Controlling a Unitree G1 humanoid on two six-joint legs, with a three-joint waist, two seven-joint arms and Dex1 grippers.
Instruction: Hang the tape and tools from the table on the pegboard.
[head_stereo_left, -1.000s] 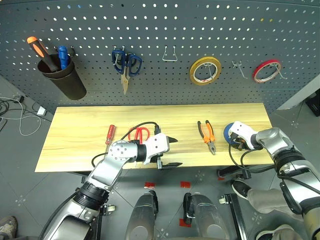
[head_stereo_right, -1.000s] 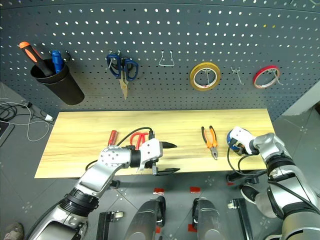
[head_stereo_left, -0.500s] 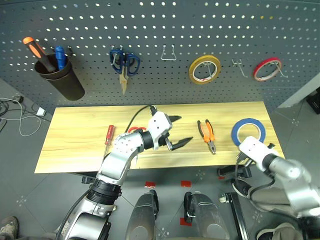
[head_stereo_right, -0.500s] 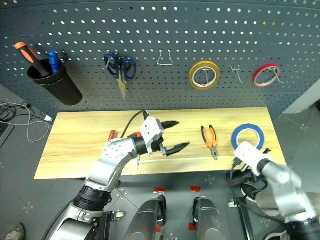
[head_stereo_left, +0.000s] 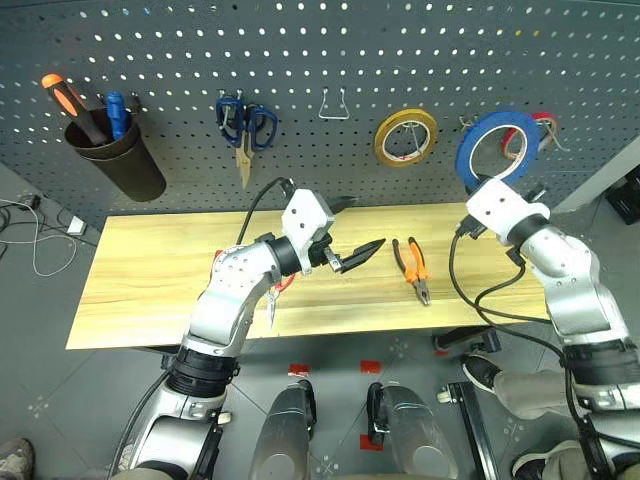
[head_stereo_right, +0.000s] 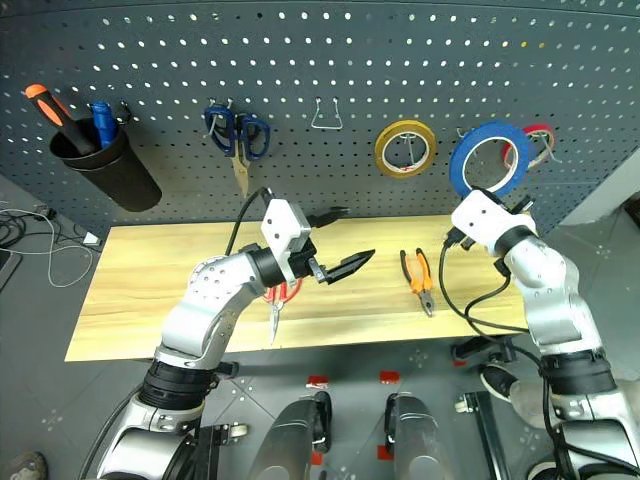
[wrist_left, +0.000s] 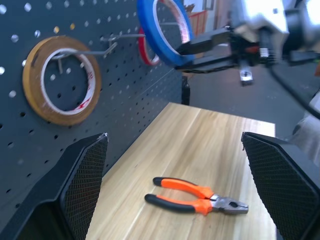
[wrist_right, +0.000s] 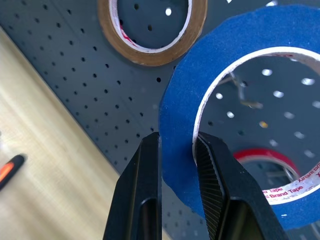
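Observation:
Next, I close my left gripper on the red-handled table scissors' metal blades (head_stereo_left: 272, 303), just below the pivot.
The blue tape (head_stereo_left: 466, 150) is held upright in front of the pegboard (head_stereo_left: 400, 50), between the yellow and red rolls. My right gripper (wrist_right: 177, 150) is shut on the tape's (wrist_right: 220, 55) lower rim. A bare metal hook (wrist_right: 245, 95) shows through the tape's hole. My left gripper (head_stereo_left: 365, 228) hangs open and empty above the middle of the table (head_stereo_left: 150, 280), pointing right. The orange-and-black pliers (head_stereo_left: 413, 268) lie flat on the table, right of that gripper. The red-handled scissors (head_stereo_right: 280, 292) lie under my left forearm, partly hidden.
On the pegboard hang a yellow roll (head_stereo_left: 405, 137), a thin red roll (head_stereo_left: 545, 125), blue-handled scissors (head_stereo_left: 245, 125) and an empty wire hook (head_stereo_left: 335, 105). A black cup (head_stereo_left: 110, 155) with an orange-handled screwdriver hangs at the far left.
My right gripper has lifted the blue tape from the table's right end up to the pegboard. My left gripper has risen from the table's front edge and moved toward the pegboard.

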